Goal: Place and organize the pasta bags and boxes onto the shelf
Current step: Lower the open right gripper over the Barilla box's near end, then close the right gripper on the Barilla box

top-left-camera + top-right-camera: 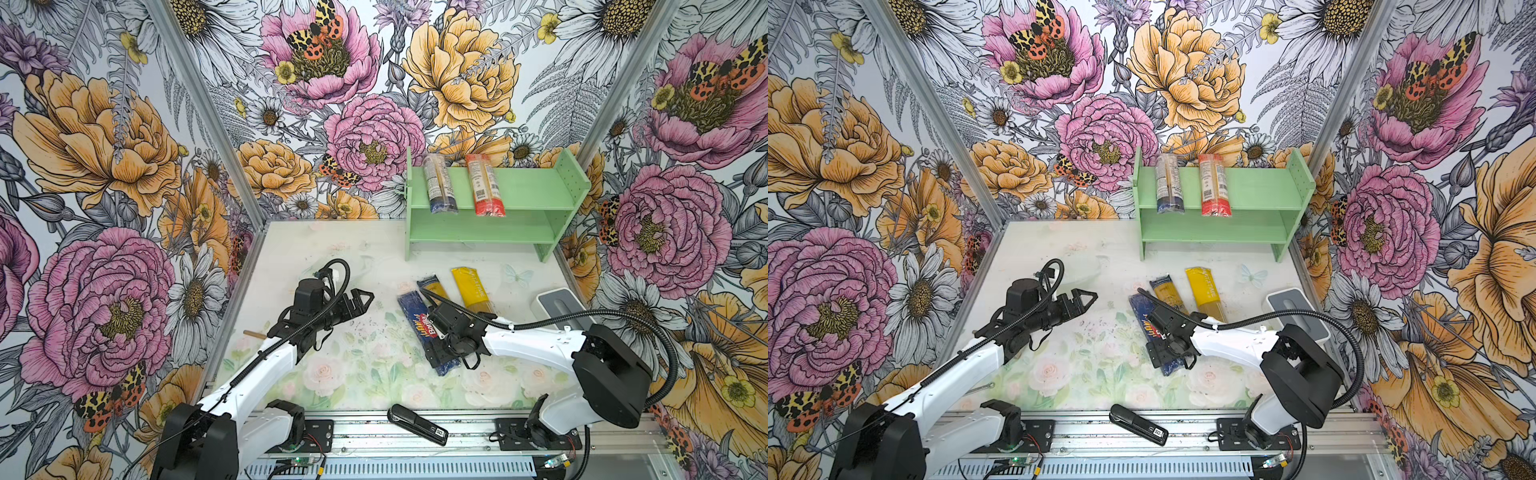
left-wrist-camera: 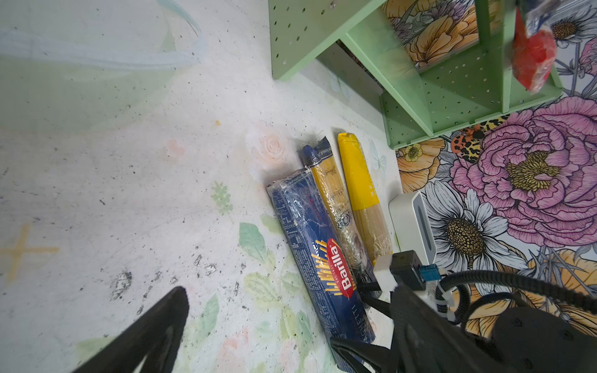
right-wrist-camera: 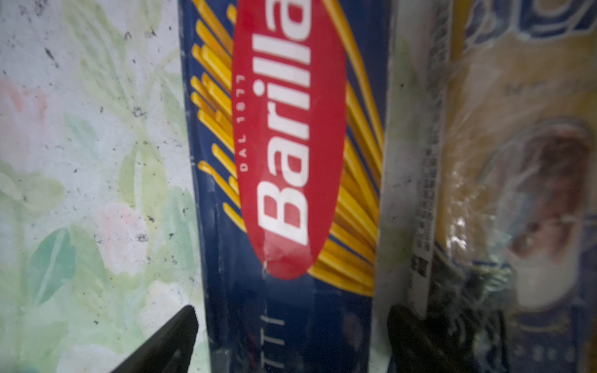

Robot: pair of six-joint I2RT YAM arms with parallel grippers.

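Note:
Next, I close my right gripper across the near half (image 1: 432,345) (image 3: 289,323) of the dark blue Barilla box, just past the near end of its red oval.
A dark blue Barilla box (image 1: 419,328) (image 1: 1144,322) (image 3: 290,161) lies on the table. My right gripper (image 1: 442,353) (image 1: 1167,355) (image 3: 292,339) is open, with one finger on each side of the box's near half and a small gap on both sides. Beside the box lie a blue-gold windowed pack (image 1: 432,289) (image 2: 329,190) and a yellow pack (image 1: 471,286) (image 2: 358,181). The green shelf (image 1: 532,189) (image 1: 1258,187) carries a clear dark-blue-ended pack (image 1: 439,183) and a red-ended pack (image 1: 484,185) on its top tier. My left gripper (image 1: 359,299) (image 1: 1081,301) (image 2: 289,306) hovers open and empty, left of the packs.
A white-grey box (image 1: 561,303) (image 2: 410,222) stands right of the yellow pack, near the right wall. A black stapler-like object (image 1: 417,426) (image 1: 1138,424) lies at the table's front edge. The shelf's lower tier holds nothing.

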